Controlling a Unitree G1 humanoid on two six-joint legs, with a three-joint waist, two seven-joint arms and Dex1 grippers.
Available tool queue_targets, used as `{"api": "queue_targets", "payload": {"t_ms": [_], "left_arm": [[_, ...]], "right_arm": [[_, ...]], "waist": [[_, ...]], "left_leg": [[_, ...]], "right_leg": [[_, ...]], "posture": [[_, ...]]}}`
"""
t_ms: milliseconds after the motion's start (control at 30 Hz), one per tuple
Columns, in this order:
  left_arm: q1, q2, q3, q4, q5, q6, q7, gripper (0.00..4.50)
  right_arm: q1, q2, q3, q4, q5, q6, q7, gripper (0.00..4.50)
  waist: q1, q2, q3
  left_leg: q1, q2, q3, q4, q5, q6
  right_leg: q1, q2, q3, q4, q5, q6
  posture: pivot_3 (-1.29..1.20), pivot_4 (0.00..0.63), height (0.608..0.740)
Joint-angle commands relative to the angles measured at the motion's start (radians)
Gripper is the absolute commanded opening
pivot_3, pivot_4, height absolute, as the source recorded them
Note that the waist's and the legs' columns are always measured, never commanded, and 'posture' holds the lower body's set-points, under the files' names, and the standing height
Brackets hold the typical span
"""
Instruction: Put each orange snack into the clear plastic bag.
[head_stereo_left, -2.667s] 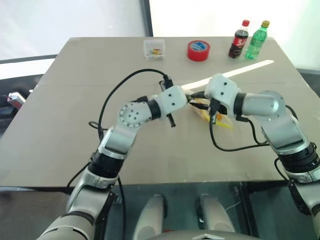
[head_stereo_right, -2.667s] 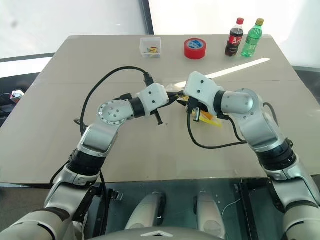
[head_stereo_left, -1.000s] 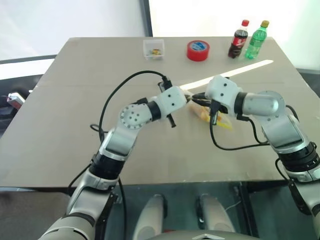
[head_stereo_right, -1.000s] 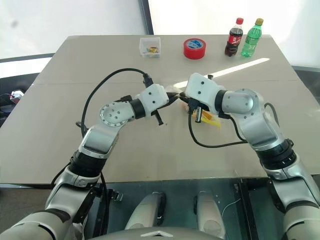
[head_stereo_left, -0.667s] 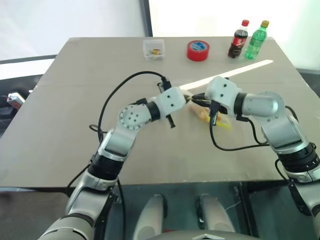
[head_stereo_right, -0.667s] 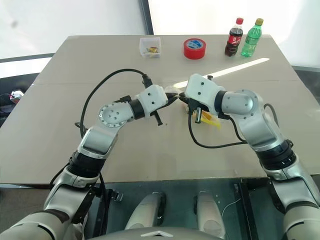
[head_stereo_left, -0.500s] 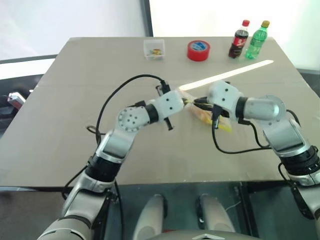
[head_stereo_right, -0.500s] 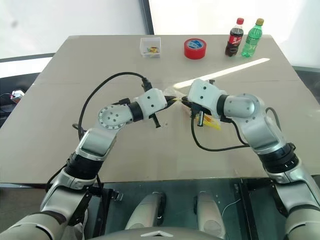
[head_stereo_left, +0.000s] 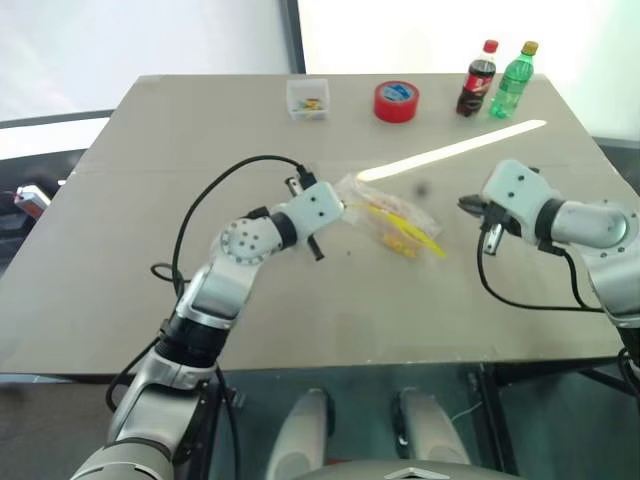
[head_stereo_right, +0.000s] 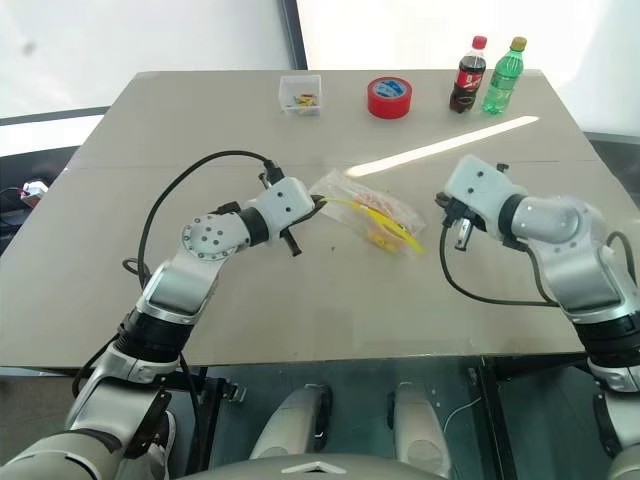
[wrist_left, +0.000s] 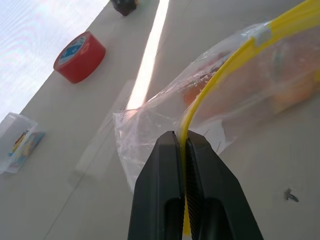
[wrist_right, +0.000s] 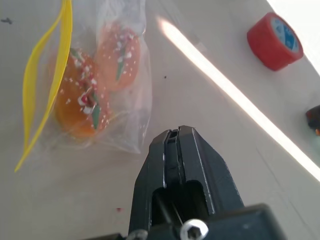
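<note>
The bag's yellow strip gapes past its pale slider while my left gripper holds one end of the strip. So next my right gripper opens and takes the slider (wrist_left: 261, 35).
The clear plastic bag (head_stereo_left: 388, 217) lies on the table's middle, its yellow strip (wrist_left: 235, 62) along one edge. Both orange snacks, one (wrist_right: 75, 107) and the other (wrist_right: 118, 61), rest side by side inside it. My left gripper (wrist_left: 181, 141) is shut on the yellow strip at the bag's left end, and it also shows from above (head_stereo_left: 338, 208). To the right of the bag, apart from it, my right gripper (wrist_right: 172, 136) is shut with nothing in it; from the head it sits near the table's right side (head_stereo_right: 441, 203).
At the table's far edge stand a small clear box (head_stereo_left: 307, 97), a red tape roll (head_stereo_left: 396, 100), a cola bottle (head_stereo_left: 477, 78) and a green bottle (head_stereo_left: 512, 78). A bright sunlight stripe (head_stereo_left: 450, 152) crosses the table behind the bag.
My right gripper has left the bag and swung away to the right. The left gripper drew slightly left, still pinching the strip, and the bag now lies uncovered.
</note>
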Motion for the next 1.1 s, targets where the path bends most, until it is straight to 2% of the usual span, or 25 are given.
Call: {"api": "queue_targets", "payload": {"t_ms": [33,300,500,567,600,633,900,1100], "left_arm": [[-0.013,-0.014,0.006,-0.021,-0.002,-0.009,0.01,0.0],[0.026,-0.081,0.034,-0.036,-0.061,0.006,0.02,0.0],[0.103,-0.146,0.072,-0.066,-0.181,0.019,0.003,0.0],[0.123,-0.163,0.077,-0.1,-0.235,0.046,-0.019,0.0],[0.132,-0.163,0.072,-0.115,-0.249,0.05,-0.031,0.0],[0.144,-0.161,0.065,-0.134,-0.267,0.058,-0.047,0.0],[0.165,-0.132,0.04,-0.175,-0.282,0.064,-0.073,0.0],[0.144,-0.13,0.037,-0.152,-0.273,0.057,-0.066,0.0]], "right_arm": [[-0.01,-0.002,-0.042,-0.048,0.014,0.012,-0.005,0.04],[-0.011,0.113,-0.069,-0.194,0.188,0.195,0.005,0.04],[-0.03,0.149,-0.033,-0.259,0.213,0.248,-0.021,0.04],[-0.032,0.153,-0.015,-0.277,0.204,0.25,-0.025,0.58],[-0.03,0.153,-0.003,-0.287,0.193,0.248,-0.031,0.68],[-0.027,0.153,0.014,-0.3,0.181,0.251,-0.037,1.14],[-0.023,0.194,0.096,-0.358,0.136,0.274,-0.086,1.14],[0.044,0.158,0.117,-0.397,0.12,0.318,-0.076,1.14]], "waist": [[-0.001,0.0,0.0],[0.001,0.0,0.0],[0.002,0.0,0.0],[0.002,0.0,0.0],[0.003,0.0,0.0],[0.002,0.0,0.0],[0.002,0.0,0.0],[0.006,0.0,0.0]], "left_leg": [[0.0,0.0,0.0,0.0,0.0,0.0],[0.0,0.0,0.0,0.0,0.0,0.0],[0.0,0.0,-0.001,0.001,0.0,0.0],[0.0,0.0,-0.001,0.001,0.0,0.0],[0.0,0.0,-0.001,0.001,0.0,0.0],[0.0,0.0,-0.001,0.001,0.0,0.0],[0.001,0.0,-0.001,0.001,0.0,0.0],[0.001,0.0,-0.002,0.001,0.0,0.0]], "right_leg": [[0.0,0.0,0.0,0.0,0.0,0.0],[0.0,0.0,0.0,0.0,0.0,0.0],[0.001,0.0,-0.001,0.0,0.0,0.0],[0.001,0.0,-0.001,0.0,0.0,0.0],[0.001,0.0,-0.001,0.0,0.0,0.0],[0.001,0.0,-0.001,0.0,0.0,0.0],[0.001,0.0,-0.001,0.0,0.0,0.0],[0.002,0.0,-0.001,-0.001,0.0,0.0]], "posture": [[0.0,0.15,0.74],[0.0,0.15,0.74],[0.0,0.15,0.74],[0.0,0.15,0.74],[0.0,0.15,0.74],[0.0,0.15,0.74],[0.0,0.15,0.74],[0.0,0.15,0.74]]}}
